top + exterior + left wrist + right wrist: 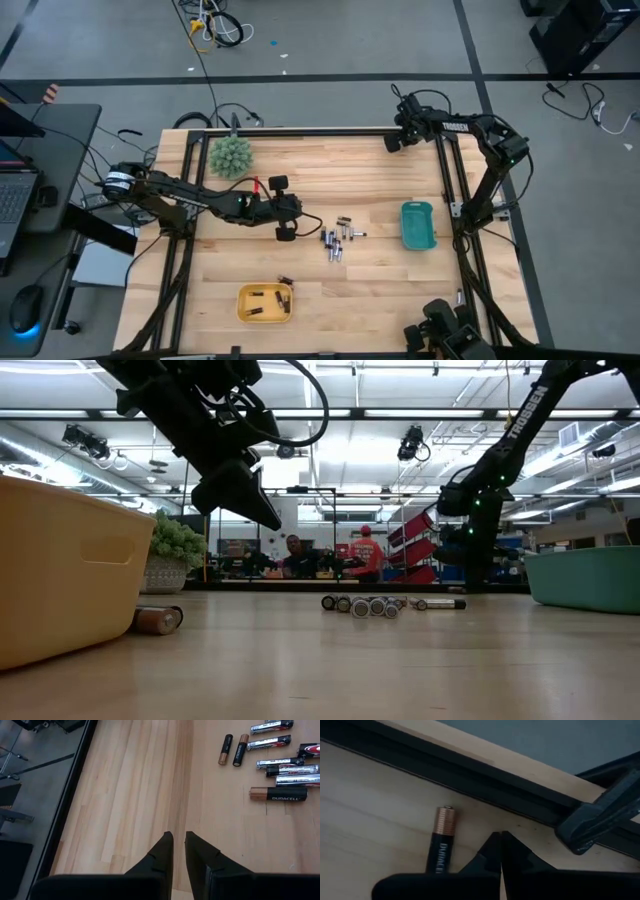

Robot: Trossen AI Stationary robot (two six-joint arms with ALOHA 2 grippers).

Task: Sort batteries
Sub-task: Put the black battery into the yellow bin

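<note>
My right gripper needs to open its shut fingers, as the black and copper battery lies beside them, then grip its black body [439, 853] and pass it to my left gripper.
Several loose batteries [336, 241] lie on their sides in a cluster at the middle of the wooden table, some black with copper ends, some silvery [278, 768]. My left gripper [300, 213] hovers just left of them, its fingers [179, 840] a narrow gap apart with nothing between. My right gripper [392, 143] is at the table's far edge, shut [500, 836], tips down at the wood. One black and copper battery [442, 841] lies flat right beside it, apart from the fingers. A few batteries lie in the yellow tray [244, 312], and one [285, 281] lies on the table just beyond it.
A teal tray [418, 240] stands right of the cluster. A potted green plant [230, 155] sits at the far left. A black rail [470, 780] and a clamp [600, 815] run along the far edge by my right gripper. People show in the room beyond [365, 555].
</note>
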